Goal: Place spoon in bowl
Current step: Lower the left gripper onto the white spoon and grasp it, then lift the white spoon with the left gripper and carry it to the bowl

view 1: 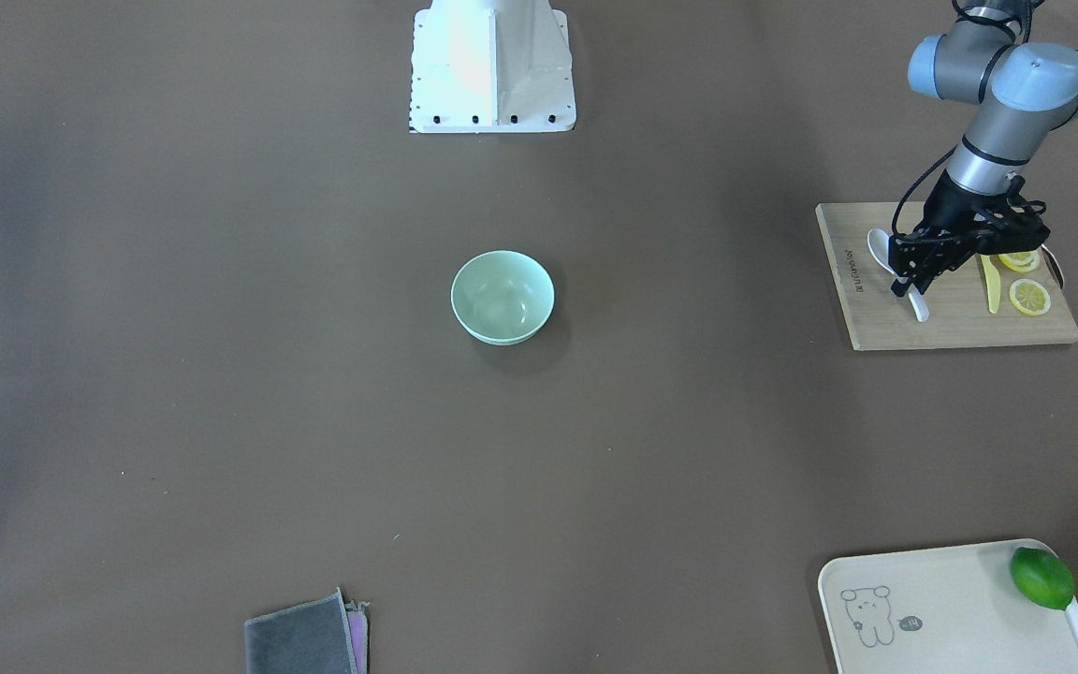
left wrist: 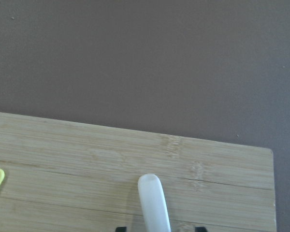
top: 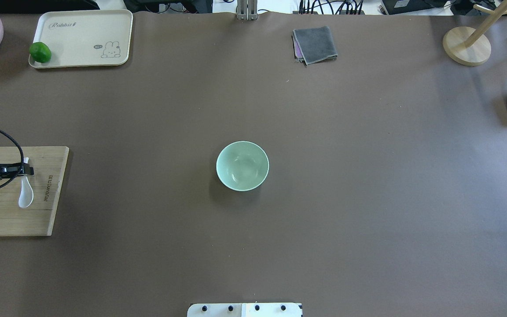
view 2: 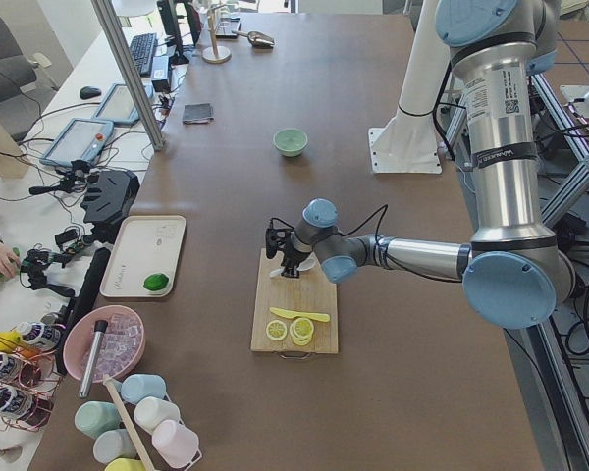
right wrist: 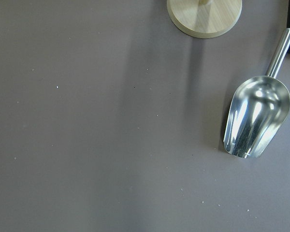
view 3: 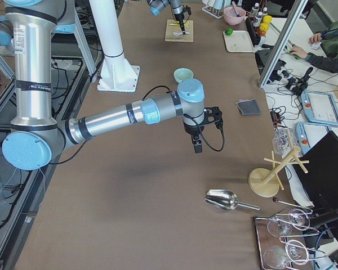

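Note:
Next, I need to close my left gripper on the spoon; only after carrying it over will I let it go in the mint-green bowl point(view 1: 518, 319), with the spoon's handle on the bowl's rim that faces the tray.
The white spoon point(view 1: 879, 246) lies on the wooden cutting board point(view 1: 885, 323) at the table's left end, scoop toward the robot. My left gripper point(view 1: 907, 285) is down over its handle. In the left wrist view the handle point(left wrist: 153, 203) lies between the two fingertips point(left wrist: 120, 228) with a gap on each side, so the gripper is open. The mint-green bowl point(view 1: 502, 298) stands empty at the table's middle, far from the spoon. My right gripper point(view 3: 197, 147) hangs above bare table at the right; I cannot tell whether it is open or shut.
A pale-yellow knife point(view 1: 992, 285) and lemon slices point(view 1: 1029, 297) lie on the board beside the spoon. A cream tray point(view 1: 932, 608) holds a lime point(view 1: 1041, 578). A grey cloth point(view 1: 305, 641) lies at the far edge. A metal scoop point(right wrist: 256, 121) and a wooden stand base point(right wrist: 204, 14) are under the right wrist.

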### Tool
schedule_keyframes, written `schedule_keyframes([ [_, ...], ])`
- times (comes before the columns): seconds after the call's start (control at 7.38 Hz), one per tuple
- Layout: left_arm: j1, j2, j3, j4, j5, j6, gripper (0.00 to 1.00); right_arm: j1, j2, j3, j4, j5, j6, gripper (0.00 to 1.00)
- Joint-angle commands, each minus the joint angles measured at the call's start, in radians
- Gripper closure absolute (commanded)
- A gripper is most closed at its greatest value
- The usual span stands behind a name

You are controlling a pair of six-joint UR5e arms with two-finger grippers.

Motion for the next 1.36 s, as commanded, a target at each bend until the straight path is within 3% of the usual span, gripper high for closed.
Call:
schedule_keyframes([
  [0.0, 0.001, -0.003, -0.010, -0.001, 0.003, 0.003, 1.00, 0.002, -0.001, 0.000, 0.000, 0.001, 0.000, 0.00],
  [0.27, 0.001, -0.061, -0.067, 0.014, -0.002, -0.007, 1.00, 0.006, -0.022, 0.003, 0.003, -0.004, -0.005, 0.00],
  [0.68, 0.054, -0.269, -0.061, 0.022, 0.006, -0.258, 1.00, 0.015, -0.122, -0.075, 0.234, -0.004, 0.003, 0.00],
  [0.81, 0.119, -0.353, -0.050, 0.025, 0.062, -0.344, 1.00, 0.015, -0.122, -0.101, 0.245, -0.005, 0.002, 0.00],
  [0.95, 0.227, -0.462, -0.041, 0.089, 0.190, -0.430, 1.00, 0.015, -0.122, -0.106, 0.247, -0.008, 0.003, 0.00],
  [1.08, 0.300, -0.588, -0.042, 0.243, 0.289, -0.505, 1.00, 0.015, -0.122, -0.108, 0.247, -0.011, 0.002, 0.00],
  [1.22, 0.338, -0.674, -0.038, 0.344, 0.328, -0.563, 1.00, 0.015, -0.122, -0.109, 0.247, -0.010, 0.003, 0.00],
])
